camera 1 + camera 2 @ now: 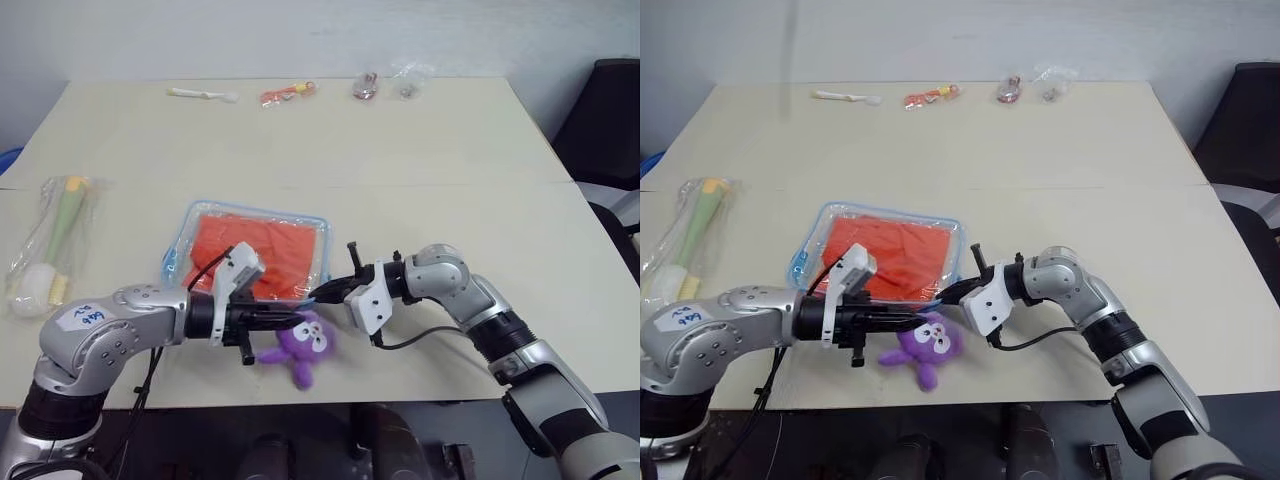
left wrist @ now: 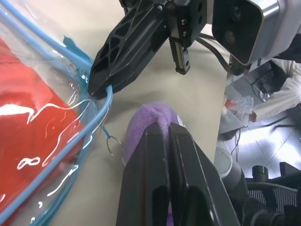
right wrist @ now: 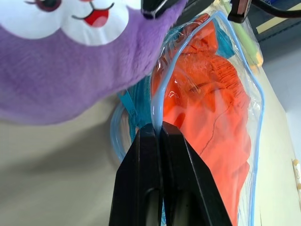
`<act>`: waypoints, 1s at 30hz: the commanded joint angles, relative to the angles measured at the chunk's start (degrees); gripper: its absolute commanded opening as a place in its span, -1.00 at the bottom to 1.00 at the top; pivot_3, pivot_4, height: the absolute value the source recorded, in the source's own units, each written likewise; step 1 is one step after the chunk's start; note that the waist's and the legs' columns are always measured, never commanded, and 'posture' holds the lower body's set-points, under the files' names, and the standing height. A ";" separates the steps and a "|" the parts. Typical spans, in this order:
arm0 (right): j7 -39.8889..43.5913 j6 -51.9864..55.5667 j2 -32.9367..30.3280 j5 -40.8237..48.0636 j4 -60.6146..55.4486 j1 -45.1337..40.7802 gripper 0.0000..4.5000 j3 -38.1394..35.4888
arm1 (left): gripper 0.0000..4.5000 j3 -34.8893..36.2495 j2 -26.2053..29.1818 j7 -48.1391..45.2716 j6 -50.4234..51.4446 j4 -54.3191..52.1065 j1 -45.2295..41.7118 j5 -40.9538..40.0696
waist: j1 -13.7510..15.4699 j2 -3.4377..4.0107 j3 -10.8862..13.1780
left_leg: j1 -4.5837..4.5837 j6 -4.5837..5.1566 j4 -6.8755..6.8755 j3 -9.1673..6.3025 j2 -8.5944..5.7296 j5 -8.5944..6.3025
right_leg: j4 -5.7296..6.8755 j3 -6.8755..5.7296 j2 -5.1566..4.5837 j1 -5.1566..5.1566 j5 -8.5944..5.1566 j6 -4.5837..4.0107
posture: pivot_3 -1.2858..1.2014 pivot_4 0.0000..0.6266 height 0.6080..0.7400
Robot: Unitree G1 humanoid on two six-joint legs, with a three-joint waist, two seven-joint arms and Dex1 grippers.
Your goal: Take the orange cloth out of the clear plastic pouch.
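The pouch's near corner faces the brush. My left gripper needs to let go of the purple plush toy on the table (image 1: 173, 328) by that corner.
The clear plastic pouch (image 1: 200, 215) with light blue trim lies flat near the table's front, and the orange cloth (image 1: 265, 250) is inside it. My right gripper (image 1: 318, 294) is shut on the pouch's near right corner. In the right wrist view the blue trim (image 3: 160, 94) runs in between its fingers (image 3: 141, 179). My left gripper (image 1: 300, 322) is shut just in front of the pouch's near edge. Its tips (image 2: 168, 126) rest against a purple plush toy (image 1: 305, 345), and purple fabric shows between them. Both grippers nearly meet at that corner.
A clear bag with a green-white brush (image 1: 50, 245) lies at the far left. Along the back edge are a white item (image 1: 203, 94), a small orange packet (image 1: 287, 93) and two small bags (image 1: 366, 86). A black chair (image 1: 605, 120) stands at the right.
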 commanded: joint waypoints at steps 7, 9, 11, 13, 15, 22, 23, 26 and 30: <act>1.82 -0.04 -3.93 6.22 -3.85 0.71 -1.00 -1.87 | -0.99 12.01 9.30 -6.31 -4.32 -5.52 8.30 -2.00 | 0.00 0.01 0.00 | -0.02 0.00 -0.02 -0.03 0.02 0.00 | -0.05 -0.01 0.00 -0.01 0.00 0.00 | 0.03 -0.52 1.00; 2.03 -0.60 -5.59 6.81 -4.44 1.26 -1.00 -2.25 | -0.99 15.56 10.62 -6.78 -4.39 -6.09 10.98 -2.44 | 0.06 0.01 0.00 | -0.02 0.00 -0.03 -0.05 0.01 0.00 | -0.04 -0.01 -0.02 0.00 0.00 0.00 | 0.03 -0.52 1.00; 2.04 -1.31 -7.16 7.00 -4.62 1.59 -1.00 -2.62 | -0.99 19.06 11.80 -7.31 -4.24 -6.32 13.58 -2.98 | 0.01 0.01 0.00 | -0.03 0.00 -0.03 -0.04 0.02 0.00 | -0.06 -0.01 -0.01 0.00 0.00 0.00 | 0.03 -0.52 1.00; 2.42 -2.13 -8.88 8.07 -4.57 1.94 -1.00 -3.11 | -0.99 23.84 12.92 -8.65 -4.03 -6.52 17.46 -3.59 | 0.01 0.01 0.01 | -0.02 0.00 -0.04 -0.03 0.02 0.00 | -0.06 -0.01 -0.01 -0.01 0.00 0.00 | 0.03 -0.52 1.00; 2.81 -2.82 -10.20 9.22 -4.34 2.09 -1.00 -3.51 | -0.99 27.83 13.60 -9.69 -4.25 -6.75 21.04 -3.63 | -0.02 0.03 0.02 | -0.02 -0.01 -0.06 -0.02 0.05 0.00 | -0.08 -0.02 0.00 -0.02 -0.01 -0.01 | 0.03 -0.52 1.00; 3.52 -1.89 -11.45 12.38 -3.50 2.28 -1.00 -4.02 | -0.99 33.45 13.33 -9.85 -4.93 -7.50 26.48 -4.12 | 0.08 0.03 0.02 | -0.02 -0.01 -0.06 -0.01 0.04 -0.01 | -0.09 -0.02 0.00 0.00 -0.01 -0.01 | 0.03 -0.52 1.00; 3.29 -2.48 -11.54 12.04 -3.24 2.31 -1.00 -4.02 | -0.99 33.91 13.10 -9.68 -5.02 -7.34 26.86 -4.11 | 0.07 0.03 0.02 | -0.02 -0.01 -0.06 -0.02 0.04 -0.01 | -0.09 -0.02 0.00 0.00 -0.01 -0.01 | 0.03 -0.52 1.00; 2.84 -5.44 -12.37 10.76 -1.60 2.35 -1.00 -4.14 | -0.99 36.92 13.67 -11.32 -6.60 -4.32 29.76 -1.26 | -0.02 0.03 0.02 | -0.02 -0.02 -0.07 -0.01 0.06 -0.01 | -0.10 -0.02 0.01 -0.01 -0.01 -0.01 | 0.03 -0.52 1.00; 2.45 -11.95 -14.36 9.29 2.64 1.40 -1.00 -4.34 | -0.99 41.77 15.83 -15.33 -9.82 2.29 33.09 3.32 | -0.04 0.05 0.03 | -0.03 -0.03 -0.10 0.10 0.06 -0.01 | -0.08 -0.07 0.04 -0.05 -0.03 -0.06 | 0.03 -0.52 1.00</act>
